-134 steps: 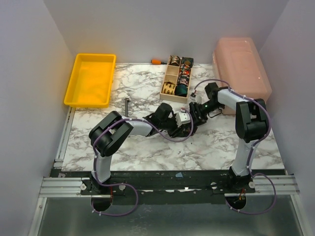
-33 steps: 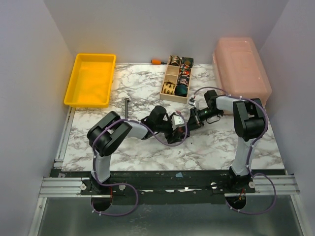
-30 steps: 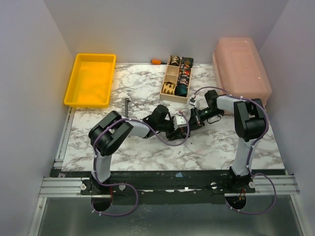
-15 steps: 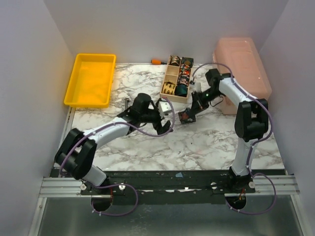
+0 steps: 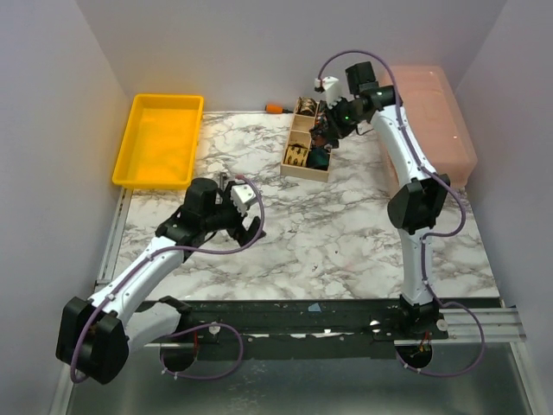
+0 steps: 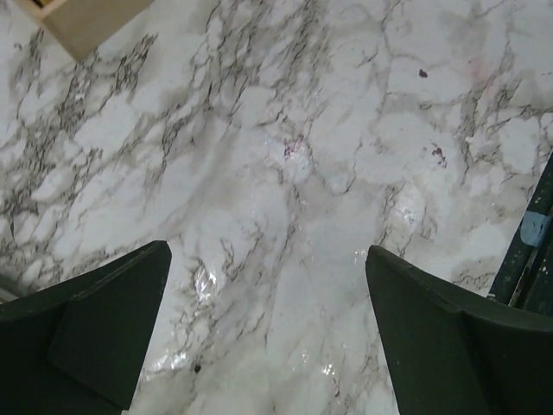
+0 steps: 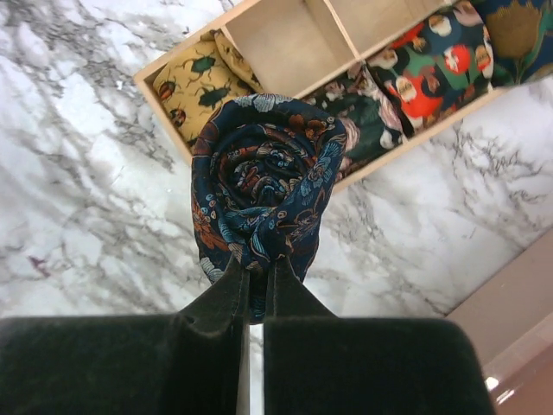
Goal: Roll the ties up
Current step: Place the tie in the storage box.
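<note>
The dark floral tie, now hanging above the wooden box, will be let go by my right gripper in the bare compartment (image 5: 301, 137) (image 7: 285, 43), beside the yellow beetle tie.
A dark floral tie (image 7: 263, 177), rolled into a tight coil, hangs in my right gripper (image 7: 257, 270), which is shut on its lower edge. In the top view that gripper (image 5: 327, 136) holds the coil above the wooden box (image 5: 295, 166) at the back of the table. The box (image 7: 164, 95) holds other coiled ties: a yellow one with beetles (image 7: 192, 86), a dark green one (image 7: 361, 117) and a red-and-green one (image 7: 423, 65). Two compartments show bare wood. My left gripper (image 5: 247, 220) is open over bare marble (image 6: 285, 173), its fingers (image 6: 108, 324) wide apart with nothing between them.
A yellow tray (image 5: 131, 177) sits at the back left and a pink lidded container (image 5: 428, 112) at the back right. A dark metal tool (image 5: 222, 184) lies just behind my left gripper. An orange-handled object (image 5: 274, 108) lies by the back wall.
My left gripper has let go of the coil, opened wide and drawn back to the left. My right arm has carried the rolled tie from mid-table up and back, over the wooden box.
</note>
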Controlling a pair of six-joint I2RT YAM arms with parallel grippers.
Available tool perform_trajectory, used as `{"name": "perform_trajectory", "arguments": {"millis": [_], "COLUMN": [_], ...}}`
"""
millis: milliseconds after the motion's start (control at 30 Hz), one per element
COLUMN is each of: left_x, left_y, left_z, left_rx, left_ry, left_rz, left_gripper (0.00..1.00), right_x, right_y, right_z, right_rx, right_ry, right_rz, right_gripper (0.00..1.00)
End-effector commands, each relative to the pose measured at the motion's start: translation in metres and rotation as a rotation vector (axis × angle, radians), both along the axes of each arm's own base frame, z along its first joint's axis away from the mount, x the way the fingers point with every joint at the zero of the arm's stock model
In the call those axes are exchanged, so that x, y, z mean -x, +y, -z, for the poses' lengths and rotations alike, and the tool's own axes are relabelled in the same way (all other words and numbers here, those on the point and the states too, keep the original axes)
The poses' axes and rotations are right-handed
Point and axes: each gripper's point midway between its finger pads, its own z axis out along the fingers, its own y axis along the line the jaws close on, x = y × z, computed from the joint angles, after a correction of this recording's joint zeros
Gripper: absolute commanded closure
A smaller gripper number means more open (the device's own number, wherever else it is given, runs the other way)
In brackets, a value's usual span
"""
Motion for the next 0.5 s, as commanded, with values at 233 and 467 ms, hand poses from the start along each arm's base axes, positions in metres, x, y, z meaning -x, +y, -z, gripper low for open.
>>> {"name": "perform_trajectory", "arguments": {"millis": [233,467], "left_x": [0.017,0.020], "left_y": [0.041,0.044], "left_z": [0.022,0.021], "left_rx": [-0.021,-0.013], "left_ry": [0.086,0.076], "left_rz": [-0.114,-0.126], "left_gripper": [0.02,0.02], "right_x": [-0.072,-0.090], "right_y": [0.041,0.057], "right_z": [-0.008,0.022], "right_rx": [0.131,0.208], "right_ry": [-0.358,-0.422], "right_rz": [0.082,0.035], "right_gripper": [1.00,1.00]}}
